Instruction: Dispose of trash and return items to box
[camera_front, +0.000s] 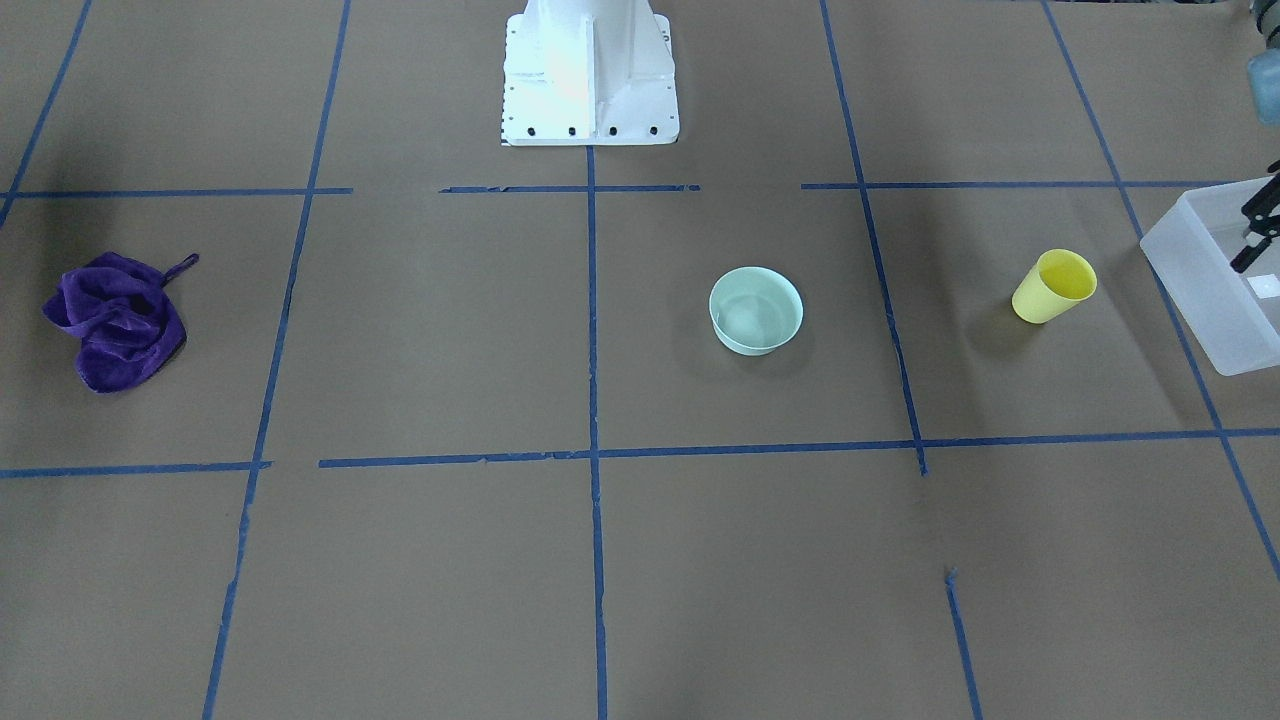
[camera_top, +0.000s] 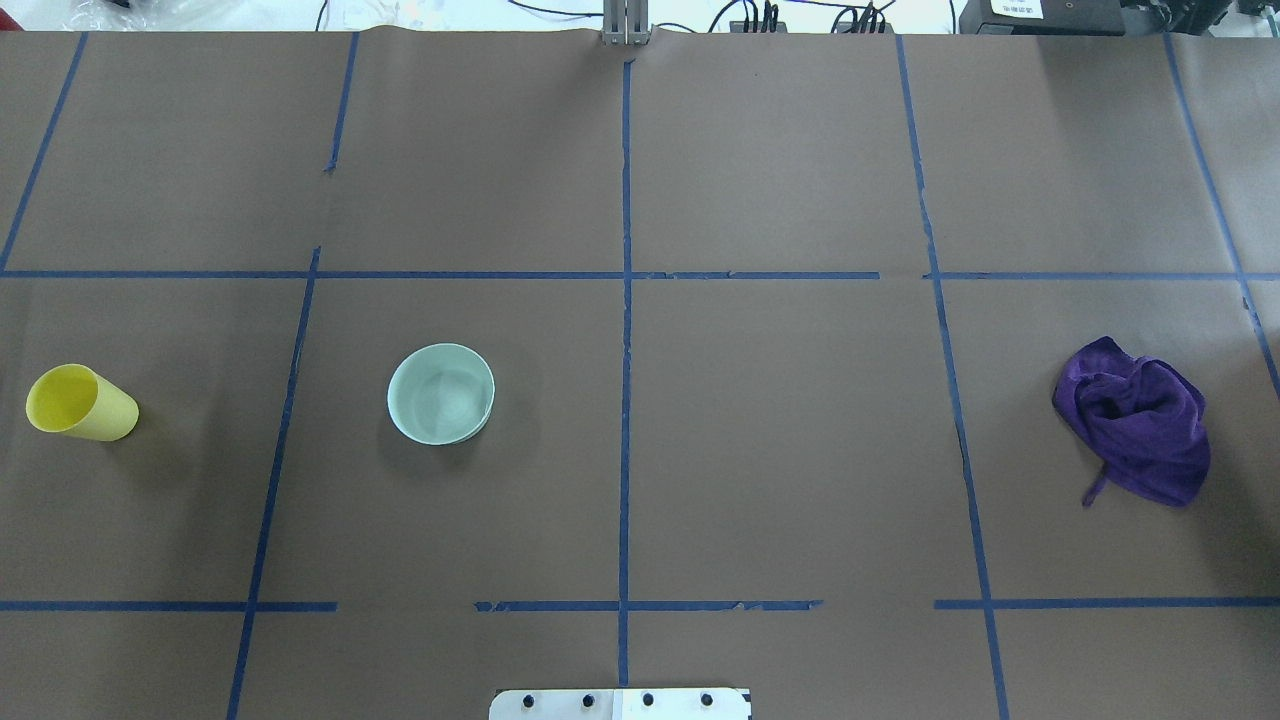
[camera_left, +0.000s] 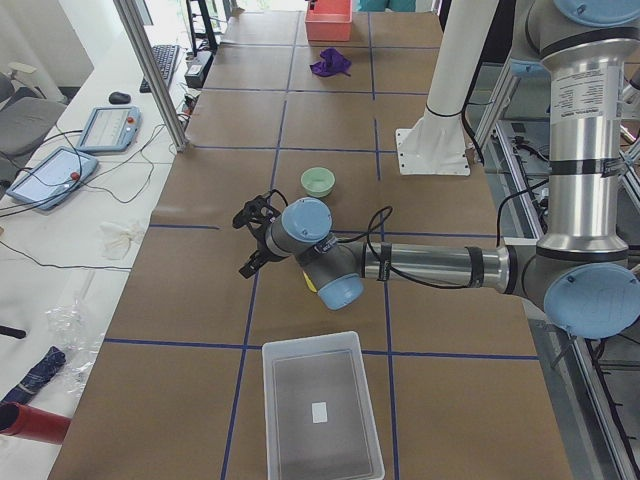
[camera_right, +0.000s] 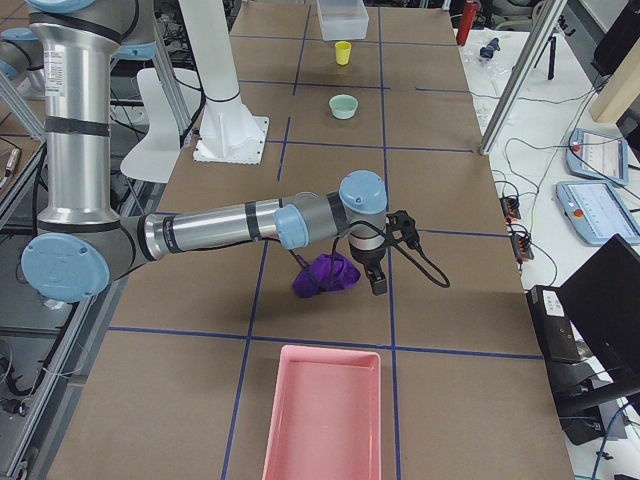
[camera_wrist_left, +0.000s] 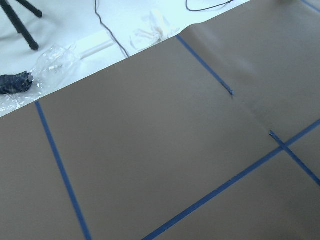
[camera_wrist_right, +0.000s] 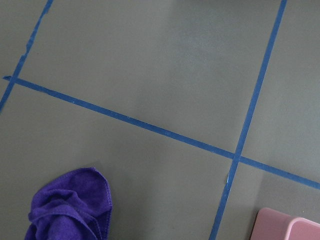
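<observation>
My left gripper is going to the yellow cup's rim (camera_front: 1090, 290). It will close there, on the side that faces the frosted-white box.
The yellow cup (camera_front: 1053, 286) stands upright on the brown table, also in the overhead view (camera_top: 80, 403). The mint-green bowl (camera_front: 756, 310) sits nearer the middle (camera_top: 441, 393). The frosted-white box (camera_front: 1215, 285) lies at the table's end past the cup (camera_left: 320, 415), with only a white sticker inside. My left gripper (camera_left: 247, 240) hangs above the table beside the cup, its fingers apart and empty, and shows at the front view's right edge (camera_front: 1258, 225). My right gripper (camera_right: 375, 265) hovers by the purple cloth (camera_right: 325, 275), open and empty.
The purple cloth (camera_top: 1135, 420) lies crumpled at the far end from the box. A pink tray (camera_right: 322, 415) sits beyond it. Crumpled white paper (camera_left: 122, 235) and clear plastic wrap (camera_wrist_left: 50, 62) lie off the brown paper. The robot's white base (camera_front: 590, 75) stands at the table's edge.
</observation>
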